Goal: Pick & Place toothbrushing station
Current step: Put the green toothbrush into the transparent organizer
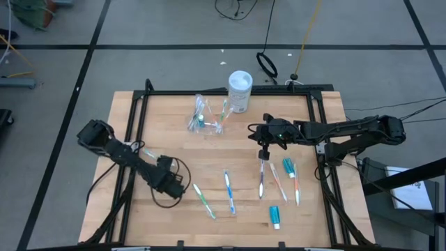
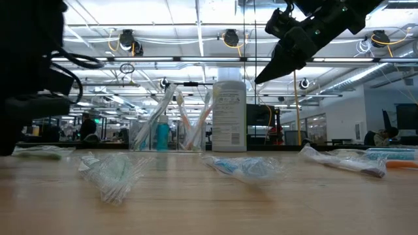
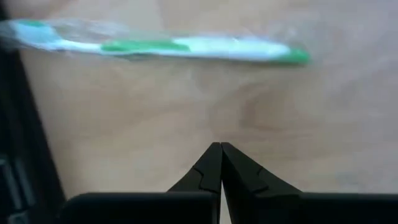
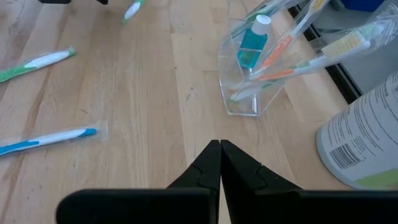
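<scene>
The green toothbrush lies crosswise beyond my shut left gripper, so I should open and turn that gripper, then take the toothbrush (image 3: 132, 46) next to its neck.
The toothbrushing station (image 1: 206, 118), a small clear plastic holder with a blue bottle and toothbrushes in it, stands on its base on the wooden table near the far edge. It also shows in the right wrist view (image 4: 258, 78) and the low view (image 2: 171, 127). My right gripper (image 1: 263, 134) hangs shut in the air to the station's right, above the table (image 4: 221, 148), touching nothing. My left gripper (image 1: 181, 187) is shut at the table's near left, pointing steeply down. It sits (image 3: 221, 149) just short of a wrapped green toothbrush (image 3: 161, 47) without touching it.
A white cylindrical tub (image 1: 240, 90) stands right beside the station at the far edge. Several wrapped toothbrushes lie loose on the near half, among them a green one (image 1: 204, 201) and a blue one (image 1: 229, 192). A small teal tube (image 1: 275, 216) lies near the front. A black frame (image 1: 230, 92) borders the table.
</scene>
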`<state>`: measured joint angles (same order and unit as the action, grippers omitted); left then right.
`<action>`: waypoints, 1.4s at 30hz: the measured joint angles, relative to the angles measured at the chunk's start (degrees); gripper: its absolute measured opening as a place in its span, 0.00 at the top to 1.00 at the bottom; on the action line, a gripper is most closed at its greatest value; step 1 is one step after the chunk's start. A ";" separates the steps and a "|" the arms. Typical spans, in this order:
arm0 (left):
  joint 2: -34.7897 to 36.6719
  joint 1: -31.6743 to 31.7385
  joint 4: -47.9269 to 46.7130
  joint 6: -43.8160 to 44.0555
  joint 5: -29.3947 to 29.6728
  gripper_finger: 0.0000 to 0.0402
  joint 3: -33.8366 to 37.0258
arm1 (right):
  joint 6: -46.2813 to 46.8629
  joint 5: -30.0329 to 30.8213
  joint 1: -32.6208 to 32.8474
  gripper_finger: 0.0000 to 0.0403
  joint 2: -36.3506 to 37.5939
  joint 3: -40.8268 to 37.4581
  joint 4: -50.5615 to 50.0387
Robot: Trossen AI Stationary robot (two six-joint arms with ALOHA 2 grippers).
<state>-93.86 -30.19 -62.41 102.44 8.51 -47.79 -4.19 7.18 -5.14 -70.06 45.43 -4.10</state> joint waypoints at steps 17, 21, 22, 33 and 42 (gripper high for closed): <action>0.00 18.43 -13.84 -58.92 2.24 0.81 -6.04 | 0.02 0.02 -0.01 0.99 0.02 0.00 0.00; 0.00 21.61 -13.81 -65.99 2.04 0.69 -6.04 | 0.02 0.00 0.00 0.99 0.02 0.00 0.00; 0.00 22.01 -13.81 -67.92 1.96 0.66 -6.04 | 0.02 0.01 -0.01 0.99 0.02 0.00 0.00; 0.00 22.26 -6.59 -79.66 -1.70 0.50 -5.99 | 0.04 0.00 0.01 0.99 0.02 0.00 -0.02; 0.00 23.07 -7.13 -82.32 -4.43 0.53 -3.19 | 0.03 0.01 0.00 0.99 0.03 0.00 -0.02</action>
<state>-93.86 -7.12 -69.55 20.13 4.07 -50.98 -4.15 7.19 -5.14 -70.03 45.43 -4.12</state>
